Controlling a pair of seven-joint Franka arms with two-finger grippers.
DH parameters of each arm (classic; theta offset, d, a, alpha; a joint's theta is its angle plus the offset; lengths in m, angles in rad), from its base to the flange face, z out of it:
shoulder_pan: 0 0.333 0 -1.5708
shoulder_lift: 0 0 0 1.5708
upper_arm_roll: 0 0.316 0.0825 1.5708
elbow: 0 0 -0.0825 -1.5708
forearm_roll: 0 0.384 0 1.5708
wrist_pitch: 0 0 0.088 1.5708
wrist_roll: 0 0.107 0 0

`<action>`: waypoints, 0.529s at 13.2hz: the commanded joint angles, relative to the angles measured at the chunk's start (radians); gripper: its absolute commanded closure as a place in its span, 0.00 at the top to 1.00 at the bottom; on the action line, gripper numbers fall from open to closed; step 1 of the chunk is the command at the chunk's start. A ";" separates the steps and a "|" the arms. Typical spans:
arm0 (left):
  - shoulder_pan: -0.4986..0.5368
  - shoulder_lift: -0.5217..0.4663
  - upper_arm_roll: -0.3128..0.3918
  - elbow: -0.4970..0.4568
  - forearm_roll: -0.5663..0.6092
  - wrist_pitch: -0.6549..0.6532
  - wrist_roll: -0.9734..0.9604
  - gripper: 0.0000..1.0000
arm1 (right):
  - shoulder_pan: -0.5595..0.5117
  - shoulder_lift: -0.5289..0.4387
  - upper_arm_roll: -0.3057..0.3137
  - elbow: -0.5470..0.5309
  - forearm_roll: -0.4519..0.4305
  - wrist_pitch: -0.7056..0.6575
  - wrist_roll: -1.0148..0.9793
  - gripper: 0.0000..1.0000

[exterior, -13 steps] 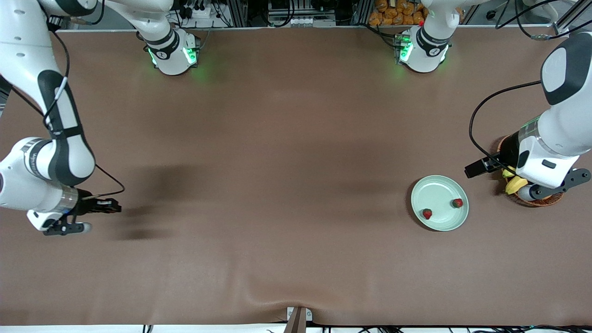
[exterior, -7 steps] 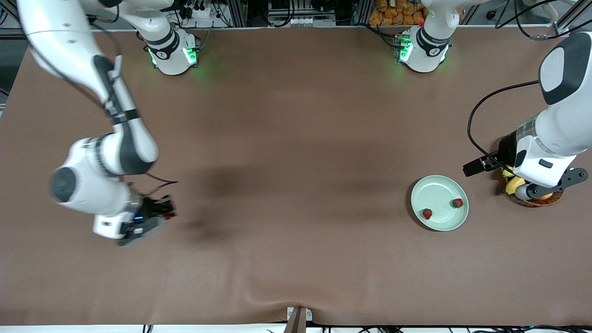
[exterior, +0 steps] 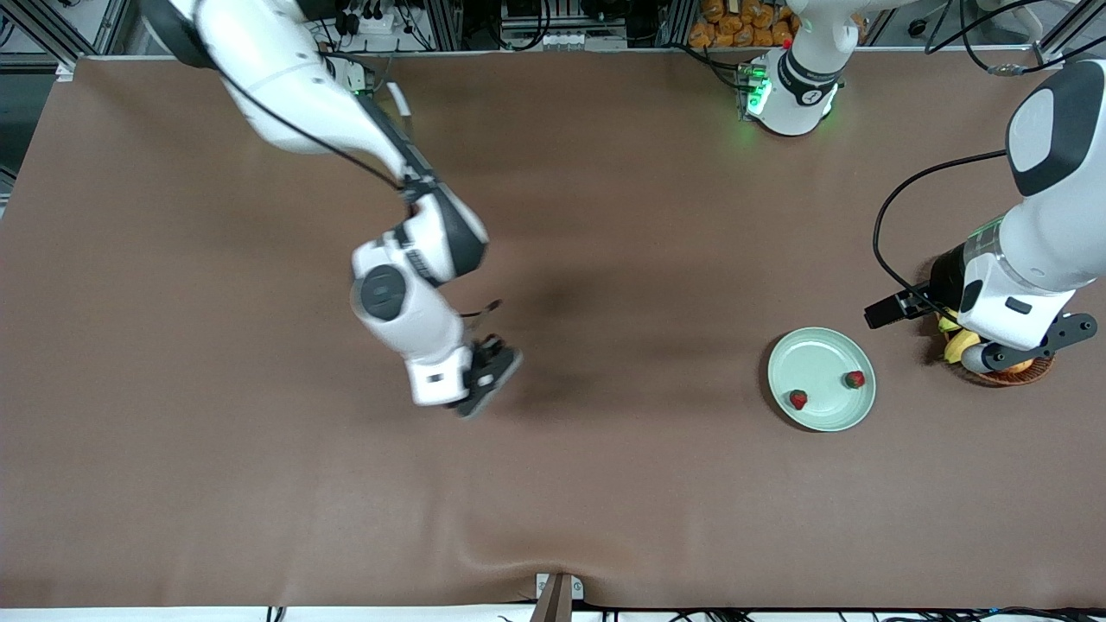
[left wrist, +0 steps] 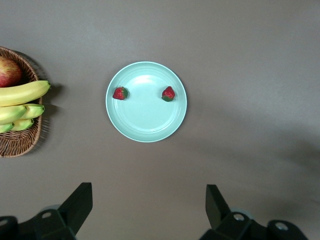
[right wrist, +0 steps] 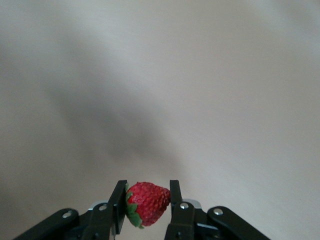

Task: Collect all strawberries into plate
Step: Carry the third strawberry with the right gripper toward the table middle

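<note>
The held strawberry will go down from my right gripper onto the bare table (exterior: 591, 359) between that gripper and the mint-green plate.
The pale mint-green plate (exterior: 822, 378) lies toward the left arm's end of the table and holds two strawberries (exterior: 798, 399) (exterior: 854, 378). The plate (left wrist: 146, 120) and both berries (left wrist: 120, 93) (left wrist: 168, 93) also show in the left wrist view. My right gripper (exterior: 489, 373) is up over the middle of the table, shut on the third strawberry (right wrist: 146, 203). My left gripper (left wrist: 148, 205) is open and empty, and waits above the wicker basket beside the plate.
A brown wicker basket (exterior: 1007, 373) with bananas (left wrist: 22, 93) and an apple (left wrist: 9, 71) stands beside the plate at the left arm's end of the table. The table's front edge has a small bracket (exterior: 557, 596).
My right arm has swung from the right arm's end of the table to over its middle, toward the plate, carrying the strawberry. The left arm has barely moved.
</note>
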 commanded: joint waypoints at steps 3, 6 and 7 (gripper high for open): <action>-0.001 -0.007 -0.003 -0.001 0.012 -0.015 0.014 1.00 | 0.136 0.158 -0.010 0.216 -0.003 0.002 -0.009 0.00; -0.007 -0.008 -0.003 -0.006 -0.002 -0.024 0.000 1.00 | 0.165 0.212 -0.012 0.233 -0.003 0.059 -0.012 0.00; -0.007 -0.008 -0.004 -0.007 -0.004 -0.029 0.002 1.00 | 0.176 0.230 -0.012 0.233 -0.003 0.083 -0.014 0.00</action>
